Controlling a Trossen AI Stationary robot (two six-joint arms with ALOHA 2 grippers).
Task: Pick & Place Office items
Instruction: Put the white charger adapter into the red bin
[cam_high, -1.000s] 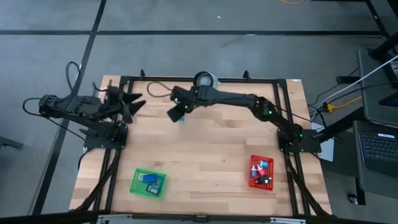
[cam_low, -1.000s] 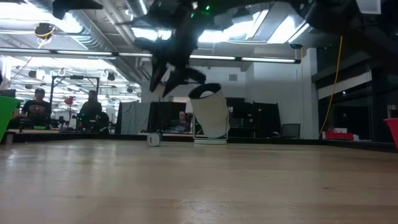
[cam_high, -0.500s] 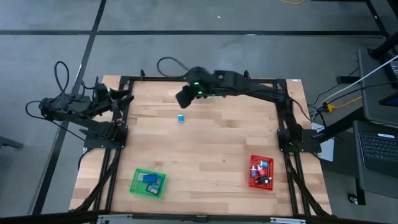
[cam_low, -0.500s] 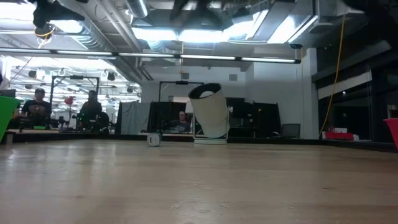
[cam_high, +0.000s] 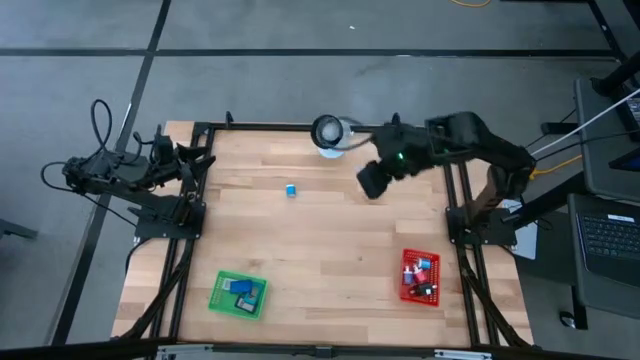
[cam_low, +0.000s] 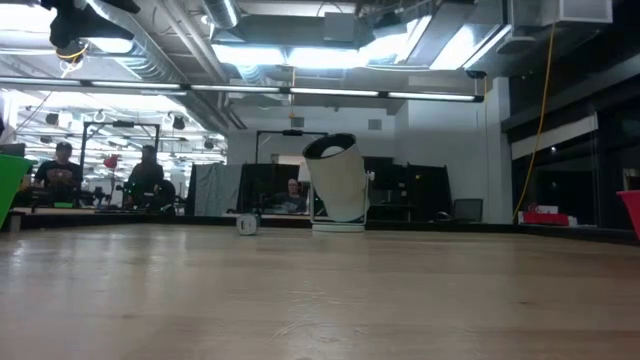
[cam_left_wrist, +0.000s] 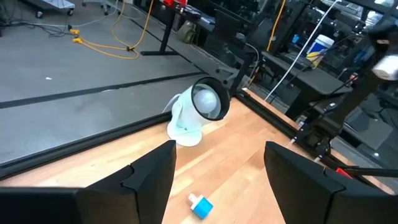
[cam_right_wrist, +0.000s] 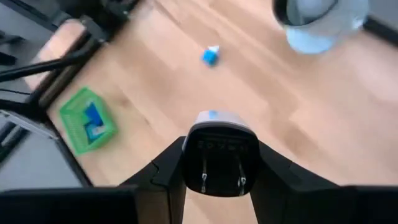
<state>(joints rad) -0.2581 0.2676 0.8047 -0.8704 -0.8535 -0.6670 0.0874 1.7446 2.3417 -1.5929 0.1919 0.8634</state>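
Next, the right gripper drops the white charger adapter among the small items in the near half of the red basket (cam_high: 419, 287).
My right gripper (cam_high: 371, 181) hangs above the far right part of the table, shut on a white charger adapter with two metal prongs (cam_right_wrist: 219, 163). One small blue item (cam_high: 290, 189) lies alone on the wood left of it, also in the right wrist view (cam_right_wrist: 211, 56) and the left wrist view (cam_left_wrist: 200, 204). More small items lie in the green basket (cam_high: 238, 294) and the red basket (cam_high: 420, 276). My left gripper (cam_left_wrist: 217, 180) waits open at the table's left edge (cam_high: 196, 165). My right gripper pinches the white charger adapter between its two fingers (cam_right_wrist: 166, 169), one on each side face (cam_right_wrist: 186, 163). The pronged face (cam_right_wrist: 221, 177) is turned toward the wrist camera, and a white-and-blue end (cam_right_wrist: 214, 116) points away. The white charger adapter is lifted clear of the table.
A white tube-shaped lamp, tilted on its stand (cam_high: 328, 131), stands at the table's far edge, just beyond my right gripper; it shows large in the low view (cam_low: 335, 185). A black frame (cam_high: 300, 126) runs round the table. People sit in the room behind (cam_low: 62, 170).
My right gripper has risen from beside the lone blue item, swung toward the far edge, then travelled toward the table's right edge and risen further. My left gripper has drawn back a little toward the left edge. The blue item has stayed put.
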